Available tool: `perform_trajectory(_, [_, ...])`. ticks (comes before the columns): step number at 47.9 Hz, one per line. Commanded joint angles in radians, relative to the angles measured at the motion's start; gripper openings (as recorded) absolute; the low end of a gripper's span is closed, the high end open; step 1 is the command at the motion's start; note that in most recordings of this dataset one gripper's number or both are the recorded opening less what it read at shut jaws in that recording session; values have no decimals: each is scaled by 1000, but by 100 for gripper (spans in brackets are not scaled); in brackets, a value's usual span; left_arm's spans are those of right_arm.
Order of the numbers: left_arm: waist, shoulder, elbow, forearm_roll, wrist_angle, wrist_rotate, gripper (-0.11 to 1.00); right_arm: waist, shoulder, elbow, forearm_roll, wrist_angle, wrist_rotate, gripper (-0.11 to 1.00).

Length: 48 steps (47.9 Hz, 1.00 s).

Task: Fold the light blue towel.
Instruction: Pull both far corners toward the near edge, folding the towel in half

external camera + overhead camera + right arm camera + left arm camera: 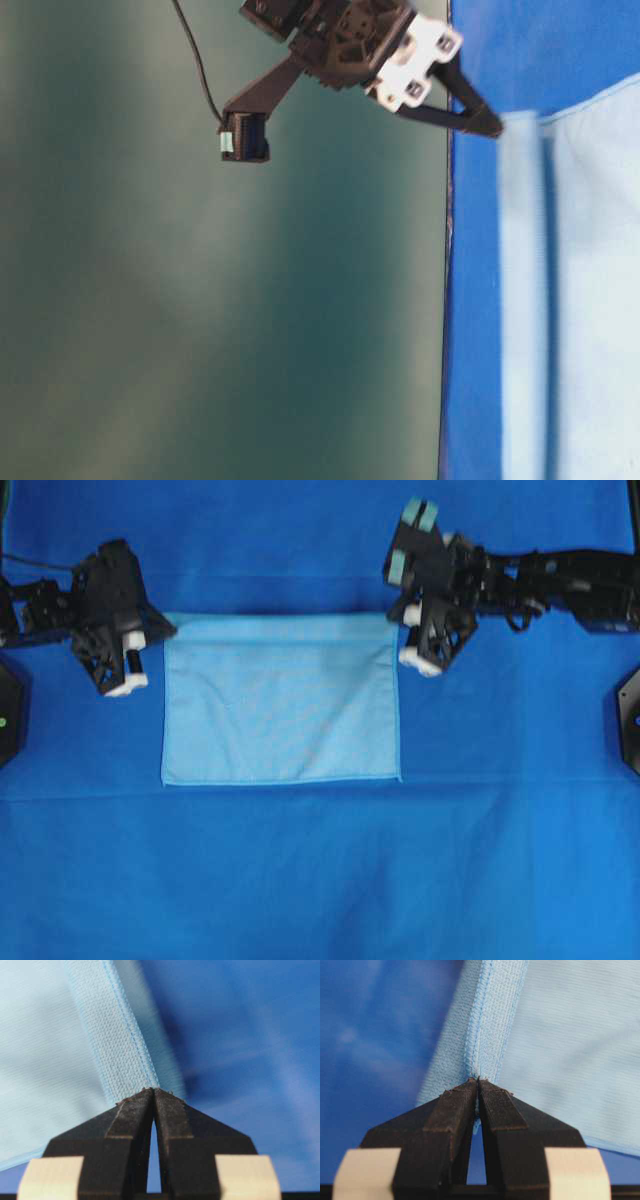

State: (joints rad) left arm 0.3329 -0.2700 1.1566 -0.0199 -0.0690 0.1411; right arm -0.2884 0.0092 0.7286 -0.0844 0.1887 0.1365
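I should use my left gripper to release the far corner of the light blue towel on the near corner of the towel's same side (pixel 172 773).
The light blue towel (pixel 280 700) is being folded on the deep-blue table covering, its far edge lifted by both grippers. My left gripper (pixel 165 630) is shut on its far left corner. In the left wrist view the black fingertips (pixel 462 1092) of the left gripper (pixel 478 1081) pinch the hemmed edge of the towel (pixel 495 1020). My right gripper (pixel 398 622) is shut on the far right corner, and in its wrist view the right gripper (pixel 153 1090) clamps the towel's hem (pixel 112 1035). The table-level view shows one black gripper pinching a corner of the towel (pixel 590 300); I cannot tell which arm it is.
The deep-blue table covering (pixel 320 880) spreads all round the towel, with faint creases across it. Black arm bases stand at the left edge (pixel 8 715) and the right edge (pixel 630 720). A dark cable (pixel 195 60) hangs beside the arm in the table-level view.
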Motion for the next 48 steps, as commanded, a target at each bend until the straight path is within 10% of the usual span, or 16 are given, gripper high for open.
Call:
perform_trajectory(1, [-69,-18,5,-2,15,-8,2,63,-34,3,3,9,29,2])
perform_trajectory(25, [-457,-9,-6,-5,28,-298,2,310,-38,23,3,8,202,2])
perform_trajectory(48, [-528,23,-44,-5,23,-365,2,350,-35,20,3,-14,233,2])
